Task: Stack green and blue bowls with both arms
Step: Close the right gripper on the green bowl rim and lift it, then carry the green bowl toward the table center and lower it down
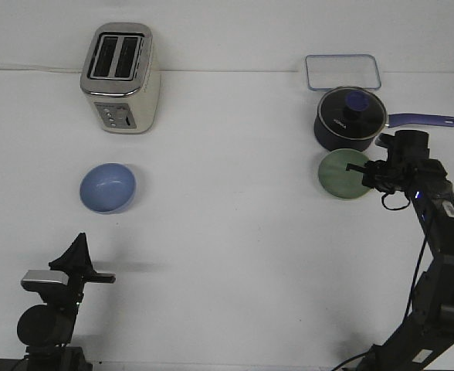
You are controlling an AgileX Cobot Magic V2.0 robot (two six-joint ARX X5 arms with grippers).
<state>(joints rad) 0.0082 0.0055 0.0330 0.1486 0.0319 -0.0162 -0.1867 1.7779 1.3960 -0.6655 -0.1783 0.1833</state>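
Observation:
The green bowl will sit in the middle of the table, closer to me than the blue bowl (242, 256), after my right gripper releases it.
The light blue bowl (107, 188) sits upright on the white table at the left, in front of the toaster. The pale green bowl (341, 174) sits at the right, just in front of the saucepan. My right gripper (360, 175) is at the green bowl's right rim, with its fingers closed on the rim; the bowl rests on the table. My left gripper (80, 246) is low at the near left, well short of the blue bowl, empty, with its fingers together in a point.
A cream toaster (121, 77) stands at the back left. A dark blue lidded saucepan (349, 117) with a long handle stands right behind the green bowl. A clear rectangular container (343, 72) lies behind the saucepan.

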